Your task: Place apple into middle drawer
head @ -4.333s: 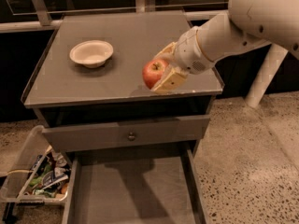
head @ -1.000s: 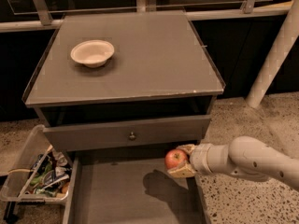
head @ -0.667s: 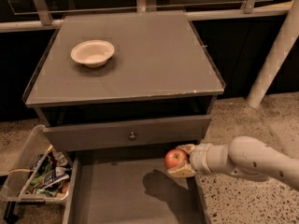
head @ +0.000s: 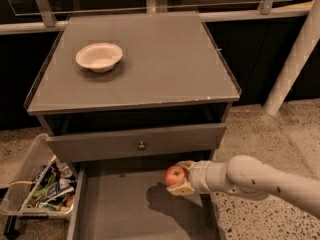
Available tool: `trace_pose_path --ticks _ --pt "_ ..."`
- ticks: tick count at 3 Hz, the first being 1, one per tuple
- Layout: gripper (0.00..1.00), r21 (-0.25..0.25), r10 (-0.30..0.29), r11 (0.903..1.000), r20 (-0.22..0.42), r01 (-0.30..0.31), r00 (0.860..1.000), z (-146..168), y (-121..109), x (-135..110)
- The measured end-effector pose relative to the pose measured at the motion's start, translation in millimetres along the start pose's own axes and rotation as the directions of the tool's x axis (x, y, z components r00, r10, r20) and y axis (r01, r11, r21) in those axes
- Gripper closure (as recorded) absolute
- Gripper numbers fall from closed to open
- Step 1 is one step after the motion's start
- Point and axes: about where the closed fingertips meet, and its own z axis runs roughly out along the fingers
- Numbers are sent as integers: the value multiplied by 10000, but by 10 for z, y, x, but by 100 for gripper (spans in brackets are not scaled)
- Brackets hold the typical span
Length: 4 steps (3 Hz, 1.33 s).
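Next, I release the apple from my gripper on the middle of the open drawer's grey bottom [head: 153, 192], below the round knob.
The red-orange apple [head: 174, 175] is held in my gripper [head: 181, 178], which is shut on it from the right, with the white arm reaching in from the lower right. The apple hangs above the right part of the open middle drawer [head: 115, 209], a wide grey box with a flat floor pulled out at the bottom of the cabinet. A shadow of the apple and gripper falls on the drawer floor just below.
A white bowl [head: 99, 57] sits on the grey cabinet top [head: 150, 64]. A shut drawer front with a small round knob [head: 141, 145] is above the open drawer. A clear bin of packets [head: 42, 189] stands on the floor at left. A white post [head: 295, 54] rises at right.
Earlier the gripper held the apple over the cabinet top's right side; since then it has come down to the open drawer. In the last second it has moved a little to the left.
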Motion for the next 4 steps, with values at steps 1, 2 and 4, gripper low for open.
trace_pose_path --ticks 1,2,4 --pt "100 -93 -41 9999 238 43 9997 394 100 64" --pt "100 -191 -45 9998 244 49 9997 836 231 215" --pt "100 28 107 9999 102 -107 9999 1519 242 483"
